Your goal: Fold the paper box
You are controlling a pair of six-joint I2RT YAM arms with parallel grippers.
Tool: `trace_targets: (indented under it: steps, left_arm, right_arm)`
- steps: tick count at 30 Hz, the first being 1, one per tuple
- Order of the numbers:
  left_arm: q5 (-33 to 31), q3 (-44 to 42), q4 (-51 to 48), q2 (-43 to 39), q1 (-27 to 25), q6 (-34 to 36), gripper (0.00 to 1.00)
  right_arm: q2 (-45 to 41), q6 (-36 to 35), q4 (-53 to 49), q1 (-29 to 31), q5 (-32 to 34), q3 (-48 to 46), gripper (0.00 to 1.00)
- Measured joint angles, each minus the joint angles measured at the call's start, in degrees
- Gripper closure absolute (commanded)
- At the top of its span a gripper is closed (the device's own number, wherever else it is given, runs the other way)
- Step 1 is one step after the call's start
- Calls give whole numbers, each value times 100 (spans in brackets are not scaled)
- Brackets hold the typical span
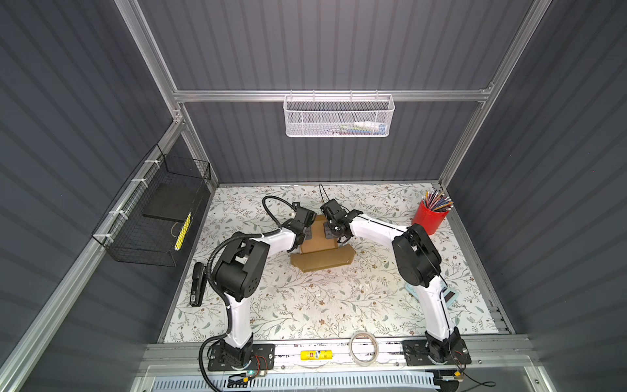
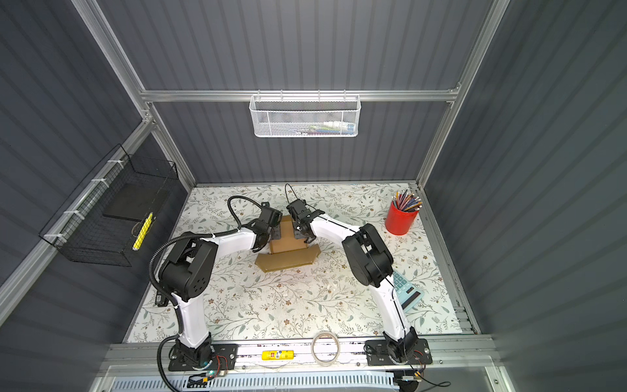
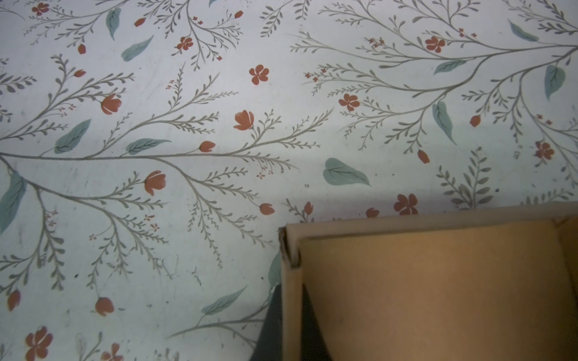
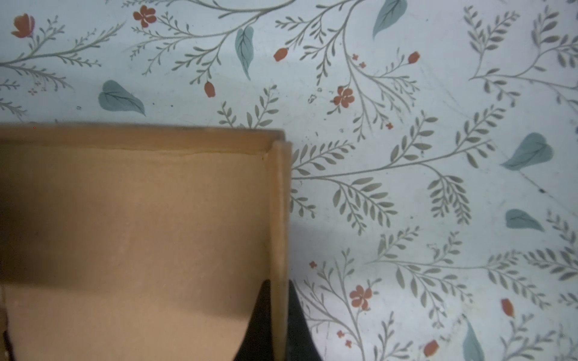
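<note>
Next, I open my right gripper and pinch the paper box's side closer to that corner [image 4: 279,180], because it is pinching that side well short of the box's back corner.
The paper box [image 1: 317,242] [image 2: 285,242] is plain brown cardboard, a shallow open tray at the table's middle back. Its lid flap [image 1: 322,261] lies flat toward the front. My left gripper [image 1: 308,234] [image 2: 277,234] is shut on the box's left side wall. In the left wrist view, the gripper [image 3: 291,287] has one dark finger [image 3: 270,325] outside the wall and one inside the box [image 3: 438,297]. My right gripper [image 1: 329,232] [image 2: 298,234] is shut on the right side wall. The right wrist view shows this gripper [image 4: 278,283] pinching the wall of the box [image 4: 125,218] the same way.
A red cup of pencils [image 1: 429,217] stands at the back right and a calculator [image 2: 405,292] lies by the right arm. A black stapler [image 1: 198,283] lies at the left edge. A tape roll [image 1: 363,348] sits on the front rail. A black wire basket [image 1: 159,217] hangs on the left wall.
</note>
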Motion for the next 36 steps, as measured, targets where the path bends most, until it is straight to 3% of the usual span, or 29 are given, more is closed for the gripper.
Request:
trace_targets:
  steps: [3,8,14,36]
  left_arm:
    - [2,0,-2,-9,0,0,100]
    - [33,-107,4,-101,0,-17,100]
    - [52,-498,118,-396,-2,-15,100]
    - [-234,-1434,623,-1211,-4,0,100]
  right_arm:
    - [-31,-2,52,0,4,-59,98]
    - [-162,-20,153,26,17,-238,84]
    - [-601,-98,330,94,107,-616,75]
    - [-1585,-125,883,136,107,-1226,64]
